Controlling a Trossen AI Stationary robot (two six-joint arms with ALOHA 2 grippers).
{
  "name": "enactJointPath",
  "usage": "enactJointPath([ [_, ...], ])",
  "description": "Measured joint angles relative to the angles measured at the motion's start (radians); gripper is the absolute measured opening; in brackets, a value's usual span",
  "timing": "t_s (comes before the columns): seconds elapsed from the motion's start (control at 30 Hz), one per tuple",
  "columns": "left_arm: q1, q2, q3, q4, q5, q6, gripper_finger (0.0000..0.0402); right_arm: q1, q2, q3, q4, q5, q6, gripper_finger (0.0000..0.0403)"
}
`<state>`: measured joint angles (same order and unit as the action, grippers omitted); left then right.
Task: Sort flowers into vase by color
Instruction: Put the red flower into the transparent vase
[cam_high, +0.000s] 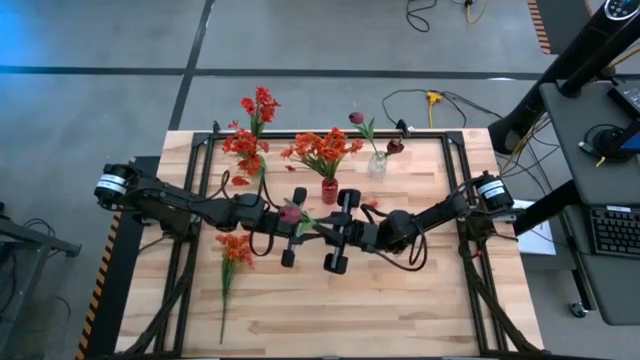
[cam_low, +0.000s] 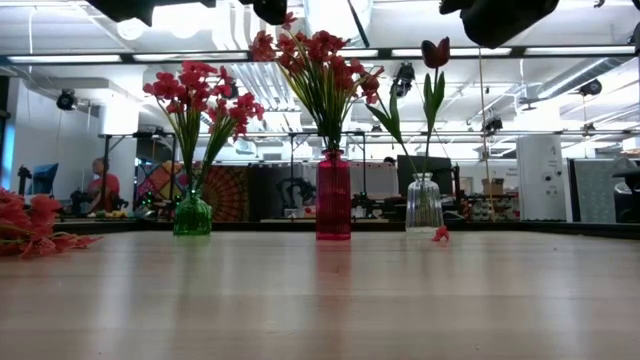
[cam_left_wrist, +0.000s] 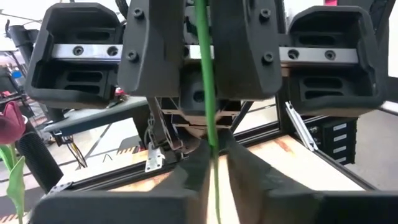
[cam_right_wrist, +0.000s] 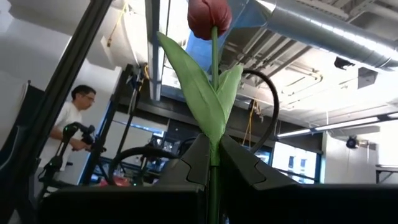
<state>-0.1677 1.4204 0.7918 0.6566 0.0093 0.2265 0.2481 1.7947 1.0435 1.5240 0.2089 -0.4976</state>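
My right gripper is slanting up along the tulip's stalk, so it should open, level out and pinch below the leaves (cam_right_wrist: 215, 149) while my left gripper holds the stalk.
A dark maroon tulip (cam_right_wrist: 209, 16) with broad green leaves (cam_right_wrist: 202, 93) hangs in the air over the table's middle (cam_high: 291, 212), between my two arms. My right gripper (cam_right_wrist: 213, 160) is shut on its stalk, coming in from the table's right (cam_high: 338, 230). My left gripper (cam_left_wrist: 214, 173), coming in from the left (cam_high: 295, 230), is shut on the same stalk and faces the right one. At the far side stand a green vase (cam_low: 192, 215) with red blooms, a red vase (cam_low: 333, 196) with orange-red blooms and a clear vase (cam_low: 424, 206) with a maroon tulip. My left gripper pinches the thin green stalk (cam_left_wrist: 213, 155) between its two fingertips, a short way along from the right gripper's fingers (cam_left_wrist: 239, 50). It comes in level from the table's left and lies across the stalk. The stalk is clear of the table. My right gripper pinches the stalk (cam_right_wrist: 214, 149) between its two fingers just below the leaves. It comes from the table's right, slanting upward. The tulip stands up beyond the fingers, bloom uppermost, lifted clear of the table.
One orange-red flower (cam_high: 232, 250) lies loose on the table's near left, its stalk pointing toward the near edge. Loose petals (cam_high: 240, 181) lie near the vases. A black frame (cam_high: 200, 150) borders the wooden top. People show in the room beyond.
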Motion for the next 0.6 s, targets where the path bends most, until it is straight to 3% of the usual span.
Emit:
enactJointPath([
  [0.1, 0.001, 0.000, 0.000, -0.001, 0.000, 0.000, 0.0006, 0.000, 0.000, 0.000, -0.002, 0.000, -0.002, 0.0018],
  [0.43, 0.001, -0.001, 0.000, -0.006, 0.000, -0.002, 0.0001, 0.001, 0.000, 0.000, -0.004, 0.002, 0.038, 0.0018],
  [0.6, 0.001, -0.009, 0.000, -0.044, 0.000, -0.003, 0.0000, 0.009, 0.000, 0.000, -0.025, 0.046, 0.052, 0.0047],
])
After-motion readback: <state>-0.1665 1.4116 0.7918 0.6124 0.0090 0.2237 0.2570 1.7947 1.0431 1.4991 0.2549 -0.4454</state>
